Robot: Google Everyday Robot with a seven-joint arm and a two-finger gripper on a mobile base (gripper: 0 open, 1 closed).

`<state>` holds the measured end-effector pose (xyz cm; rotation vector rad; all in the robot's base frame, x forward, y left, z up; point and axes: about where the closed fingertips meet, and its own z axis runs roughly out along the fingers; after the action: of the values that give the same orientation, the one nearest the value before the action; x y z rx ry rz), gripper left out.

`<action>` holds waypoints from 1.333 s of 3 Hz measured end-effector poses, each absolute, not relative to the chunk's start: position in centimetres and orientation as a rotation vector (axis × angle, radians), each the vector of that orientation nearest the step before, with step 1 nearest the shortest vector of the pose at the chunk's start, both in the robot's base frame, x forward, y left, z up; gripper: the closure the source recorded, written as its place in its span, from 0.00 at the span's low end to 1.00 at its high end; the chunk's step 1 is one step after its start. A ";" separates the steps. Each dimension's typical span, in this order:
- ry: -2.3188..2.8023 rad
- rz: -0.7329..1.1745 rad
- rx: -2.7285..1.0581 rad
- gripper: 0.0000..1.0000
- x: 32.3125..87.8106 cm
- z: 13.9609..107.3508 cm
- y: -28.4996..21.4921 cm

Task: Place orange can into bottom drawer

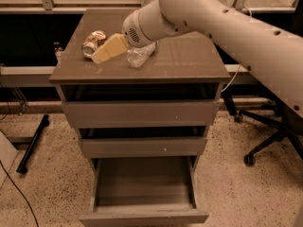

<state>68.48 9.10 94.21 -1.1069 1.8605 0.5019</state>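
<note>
The orange can is next for my gripper. I need to move it to the middle of the orange can's body (93,42), behind the can's silver end, and close it there.
The orange can (93,42) lies on its side on the cabinet top (189,56), near the back left, with its silver end facing front-left. My gripper (102,53) reaches in from the right and sits right beside the can, just right and in front of it; its cream tip seems to touch the can. The clear plastic bottle (139,55) lies under my wrist, right of the gripper. The bottom drawer (142,216) is pulled open below, and its grey floor (142,181) is bare.
The two upper drawers (142,112) stand slightly open. A small clear bottle (57,51) stands behind the cabinet's left edge. An office chair base (265,136) is on the floor to the right and a black stand leg (33,143) to the left.
</note>
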 end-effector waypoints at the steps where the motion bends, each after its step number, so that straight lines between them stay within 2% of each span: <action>1: 1.835 0.534 -1.064 0.00 70.6 93.1 11.4; 4: 1.761 0.577 -0.978 0.00 77.9 89.5 17.2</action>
<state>77.87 17.18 89.46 -0.9782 1.7605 0.5775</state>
